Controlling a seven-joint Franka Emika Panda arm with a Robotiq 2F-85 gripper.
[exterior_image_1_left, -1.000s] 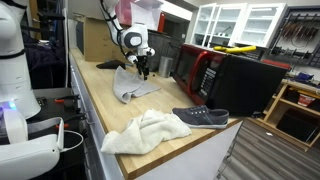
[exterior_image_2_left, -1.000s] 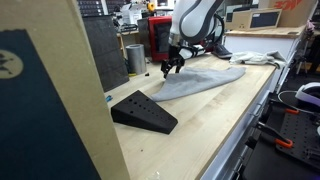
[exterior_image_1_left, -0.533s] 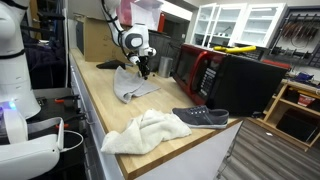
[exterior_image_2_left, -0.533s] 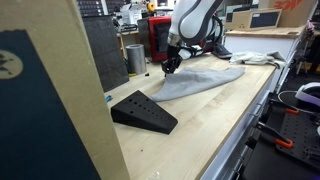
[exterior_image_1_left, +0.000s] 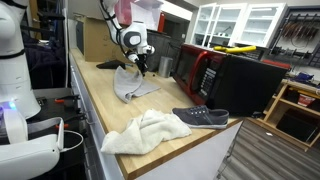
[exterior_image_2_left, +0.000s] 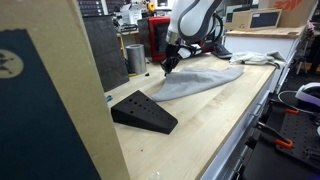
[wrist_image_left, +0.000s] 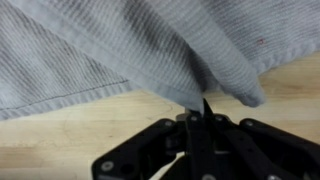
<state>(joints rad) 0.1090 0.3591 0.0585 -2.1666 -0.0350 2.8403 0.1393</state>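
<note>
Next, my gripper lets go of the grey cloth flat on the wooden counter (exterior_image_1_left: 116, 83) in front of the black wedge.
A grey knitted cloth (wrist_image_left: 120, 50) lies on the wooden counter (wrist_image_left: 60, 130), and one fold of it is pinched between the fingers of my gripper (wrist_image_left: 203, 108), which is shut on it. In both exterior views the gripper (exterior_image_1_left: 139, 66) (exterior_image_2_left: 170, 62) stands at the far edge of the grey cloth (exterior_image_1_left: 133, 86) (exterior_image_2_left: 200, 80), with that edge drawn up a little into the fingers. The rest of the cloth lies rumpled and folded on the counter.
A white towel (exterior_image_1_left: 143, 131) and a dark shoe (exterior_image_1_left: 202, 117) lie near the counter's front end. A red-fronted microwave (exterior_image_1_left: 205, 70) stands behind. A black wedge (exterior_image_2_left: 143, 111) rests on the counter; a cardboard panel (exterior_image_2_left: 50, 90) blocks part of that view.
The gripper's fingers have come together from wide open onto the edge of the grey cloth. The arm has hardly moved.
</note>
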